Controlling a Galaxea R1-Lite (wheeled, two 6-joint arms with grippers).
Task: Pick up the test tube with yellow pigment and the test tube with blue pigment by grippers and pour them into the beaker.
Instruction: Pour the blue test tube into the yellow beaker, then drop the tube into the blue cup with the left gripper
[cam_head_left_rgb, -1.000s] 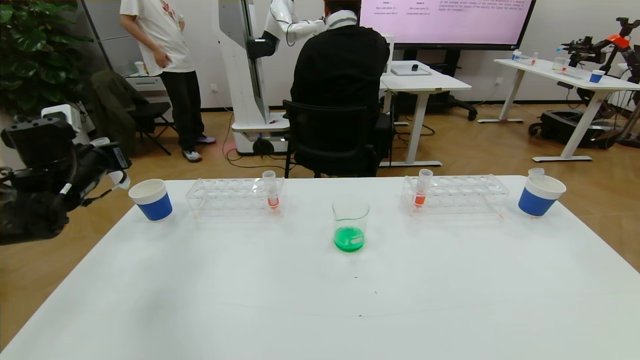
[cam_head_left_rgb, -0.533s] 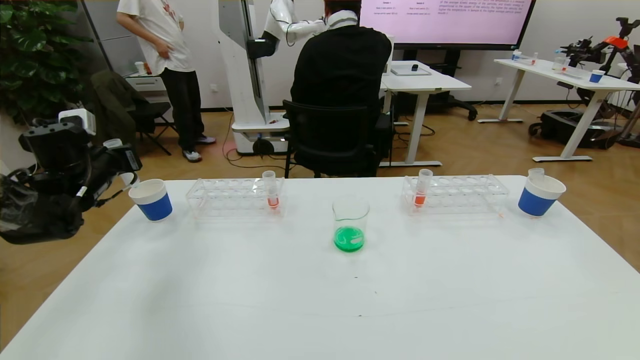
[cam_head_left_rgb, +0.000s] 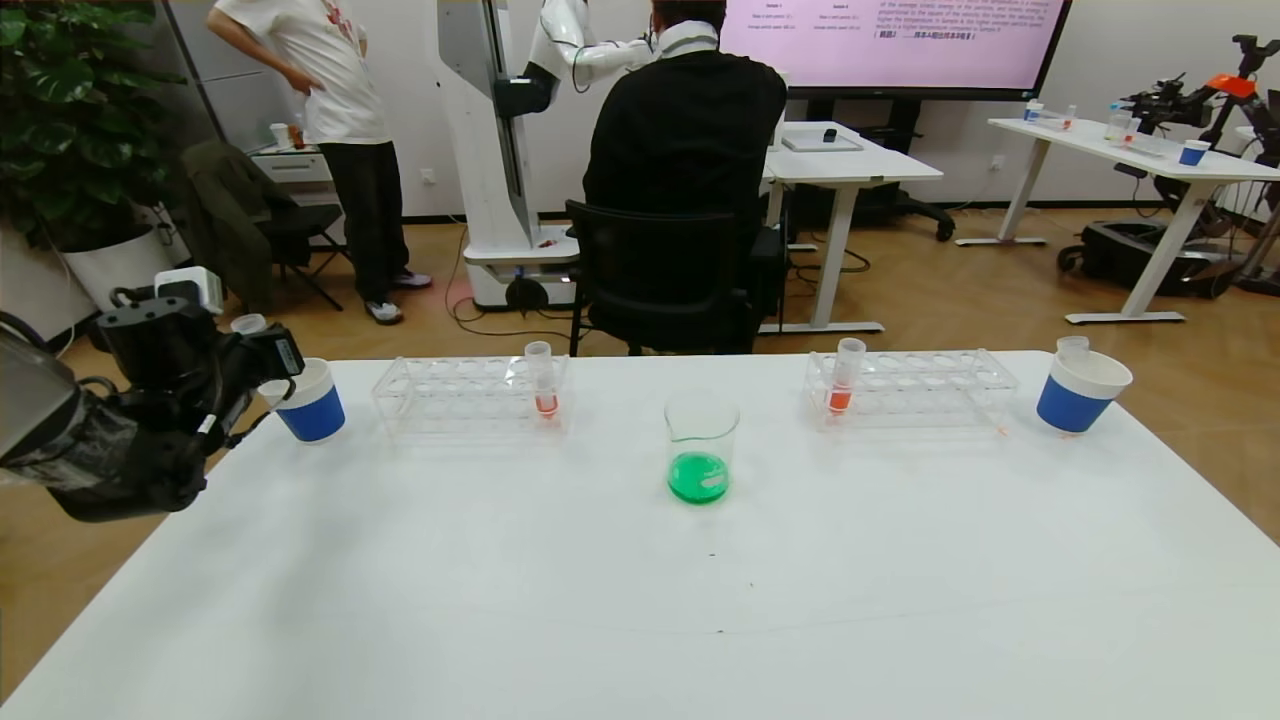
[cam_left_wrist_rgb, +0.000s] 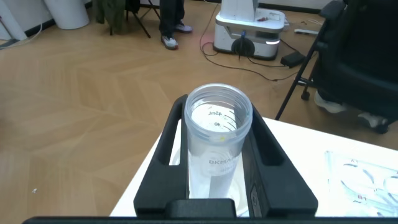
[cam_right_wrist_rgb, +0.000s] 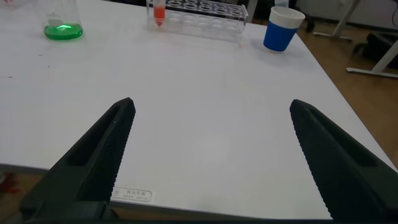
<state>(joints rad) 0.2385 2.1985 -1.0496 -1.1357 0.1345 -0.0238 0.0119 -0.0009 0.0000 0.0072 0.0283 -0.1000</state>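
Observation:
My left gripper will let go of the clear test tube inside the blue-and-white cup (cam_head_left_rgb: 308, 391) (cam_left_wrist_rgb: 214, 186) that sits just beside it.
My left gripper (cam_head_left_rgb: 262, 352) is shut on a clear test tube (cam_head_left_rgb: 248, 323) at the table's far left corner, right beside the left blue-and-white cup (cam_head_left_rgb: 310, 402). The left wrist view looks down the tube (cam_left_wrist_rgb: 219, 134): it stands upright between the fingers (cam_left_wrist_rgb: 163, 155) and holds only a yellow speck on its inner wall. The beaker (cam_head_left_rgb: 701, 450) stands mid-table with green liquid in it. No tube shows blue liquid. My right gripper (cam_right_wrist_rgb: 211, 106) is open over bare table near the front right edge and is out of the head view.
Two clear racks (cam_head_left_rgb: 470, 395) (cam_head_left_rgb: 910, 388) stand at the back, each with an orange-red tube (cam_head_left_rgb: 542, 380) (cam_head_left_rgb: 843, 375). A second blue-and-white cup (cam_head_left_rgb: 1078, 392) at the far right has a clear tube's rim (cam_head_left_rgb: 1072, 345) sticking out. People, chairs and desks are beyond the table.
My left arm has swung right and down with the tube, from beyond the table's left edge to right beside the left cup. Nothing else on the table has moved.

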